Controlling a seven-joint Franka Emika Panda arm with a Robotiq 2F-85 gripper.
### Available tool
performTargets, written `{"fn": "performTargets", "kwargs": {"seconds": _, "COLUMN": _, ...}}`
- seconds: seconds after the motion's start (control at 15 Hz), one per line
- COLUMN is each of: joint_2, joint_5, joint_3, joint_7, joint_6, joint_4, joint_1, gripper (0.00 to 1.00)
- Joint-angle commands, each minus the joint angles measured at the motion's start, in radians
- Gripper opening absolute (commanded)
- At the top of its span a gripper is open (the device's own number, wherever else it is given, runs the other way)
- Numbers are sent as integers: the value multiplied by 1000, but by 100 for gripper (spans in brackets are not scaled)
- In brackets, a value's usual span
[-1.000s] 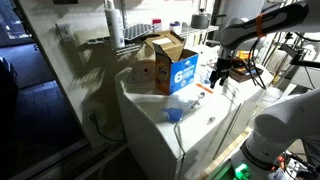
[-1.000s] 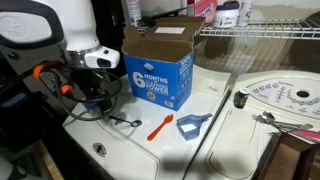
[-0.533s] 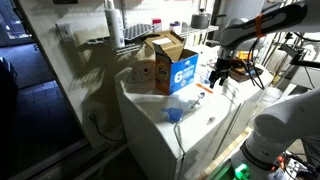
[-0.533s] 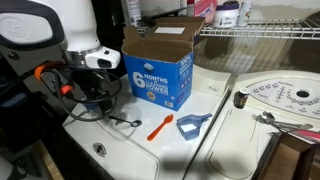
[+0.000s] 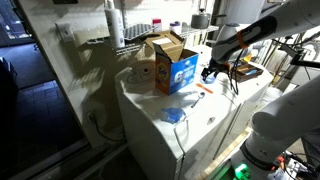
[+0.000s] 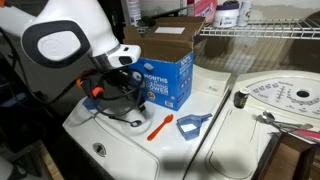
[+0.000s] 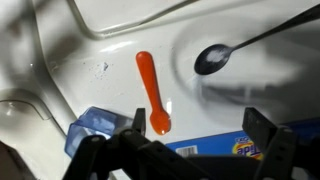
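The robot's gripper should next move to the blue scoop [image 5: 207,74] [image 7: 95,127] that lies beside the orange plastic spoon on the white washer top, and close there.
My gripper [image 7: 200,128] hangs open over the white washer top [image 7: 250,90], with nothing between its fingers. Just beyond the fingertips lies an orange plastic spoon [image 7: 152,90], and a dark metal spoon [image 7: 212,58] rests farther off. A blue scoop [image 7: 95,125] lies beside one finger. The blue detergent box [image 7: 232,148] shows under the gripper's base. In both exterior views the gripper [image 6: 120,98] [image 5: 212,72] hovers close beside the open blue box [image 6: 160,72] [image 5: 180,68], a little short of the orange spoon [image 6: 160,126] and the blue scoop [image 6: 192,123].
A wire shelf [image 6: 260,32] with bottles runs behind the box. A small dark can [image 6: 282,96] and a metal tool [image 6: 268,118] lie on the neighbouring lid. My white base [image 5: 275,130] stands by the washer. The top drops off at its front edge [image 6: 130,165].
The arm has swung in over the washer top toward the box and the orange spoon, and it stands lower. The jaws stay open. Spoons, scoop and box have not moved.
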Motion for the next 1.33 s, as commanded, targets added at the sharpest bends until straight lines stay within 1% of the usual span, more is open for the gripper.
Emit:
{"fn": "performTargets", "kwargs": {"seconds": 0.0, "joint_2": 136, "joint_5": -152, "joint_3": 63, "joint_7": 215, "joint_6": 128, "joint_4": 64, "joint_1": -120, "gripper": 100}}
{"fn": "performTargets", "kwargs": {"seconds": 0.07, "joint_2": 148, "joint_5": -196, "joint_3": 75, "joint_7": 287, "joint_6": 119, "joint_4": 72, "joint_1": -150, "gripper": 100}}
{"fn": "performTargets", "kwargs": {"seconds": 0.13, "joint_2": 89, "joint_5": -116, "joint_3": 38, "joint_7": 165, "joint_6": 100, "joint_4": 30, "joint_1": -91, "gripper": 100}}
{"fn": "performTargets", "kwargs": {"seconds": 0.2, "joint_2": 112, "joint_5": -148, "joint_3": 43, "joint_7": 211, "joint_6": 105, "joint_4": 43, "joint_1": -112, "gripper": 100}}
{"fn": "performTargets", "kwargs": {"seconds": 0.4, "joint_2": 138, "joint_5": -166, "joint_3": 46, "joint_7": 245, "joint_6": 109, "joint_4": 60, "joint_1": -125, "gripper": 100}}
{"fn": "performTargets", "kwargs": {"seconds": 0.47, "joint_2": 173, "joint_5": -213, "joint_3": 53, "joint_7": 342, "joint_6": 141, "joint_4": 87, "joint_1": -161, "gripper": 100}}
{"fn": "performTargets", "kwargs": {"seconds": 0.6, "joint_2": 223, "joint_5": -159, "joint_3": 24, "joint_7": 368, "joint_6": 129, "joint_4": 132, "joint_1": -168, "gripper": 100}}
{"fn": "performTargets", "kwargs": {"seconds": 0.73, "joint_2": 265, "joint_5": -142, "joint_3": -6, "joint_7": 408, "joint_6": 169, "joint_4": 160, "joint_1": -179, "gripper": 100}}
{"fn": "performTargets", "kwargs": {"seconds": 1.07, "joint_2": 361, "joint_5": -201, "joint_3": -65, "joint_7": 534, "joint_6": 271, "joint_4": 242, "joint_1": -192, "gripper": 100}}
{"fn": "performTargets", "kwargs": {"seconds": 1.27, "joint_2": 428, "joint_5": -191, "joint_3": -109, "joint_7": 572, "joint_6": 293, "joint_4": 296, "joint_1": -174, "gripper": 100}}
